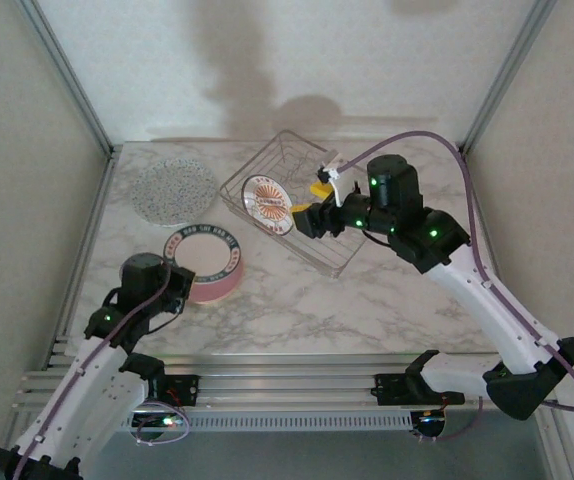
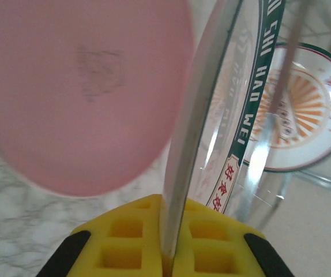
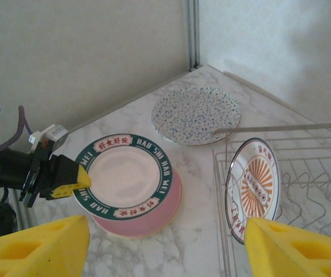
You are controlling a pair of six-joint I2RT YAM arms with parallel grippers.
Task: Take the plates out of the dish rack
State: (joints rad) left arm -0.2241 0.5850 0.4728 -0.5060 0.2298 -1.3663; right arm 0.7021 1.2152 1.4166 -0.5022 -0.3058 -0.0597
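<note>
The green-rimmed plate will sit on top of the pink plate (image 1: pixel 206 269) (image 2: pixel 87 72) after my left gripper releases its near edge.
The wire dish rack (image 1: pixel 312 245) (image 3: pixel 309 173) stands at the back centre of the table. A small white plate with an orange sunburst (image 1: pixel 267 205) (image 3: pixel 254 187) (image 2: pixel 307 112) leans on edge in its left end. My right gripper (image 1: pixel 307 202) (image 3: pixel 165 248) hovers open just above that plate, nothing between its yellow fingers. A white plate with a dark green lettered rim (image 1: pixel 202 250) (image 3: pixel 124 175) (image 2: pixel 243 115) is held above a pink plate (image 1: pixel 217 287) (image 3: pixel 154 222) (image 2: pixel 85 86) on the table. My left gripper (image 1: pixel 179 288) (image 2: pixel 174 248) (image 3: pixel 76 180) is shut on the green-rimmed plate's edge.
A large speckled plate (image 1: pixel 174 188) (image 3: pixel 195 114) lies flat at the back left, beside the rack. Enclosure walls and metal posts close in the table on three sides. Bare marble runs along the front and the right of the rack.
</note>
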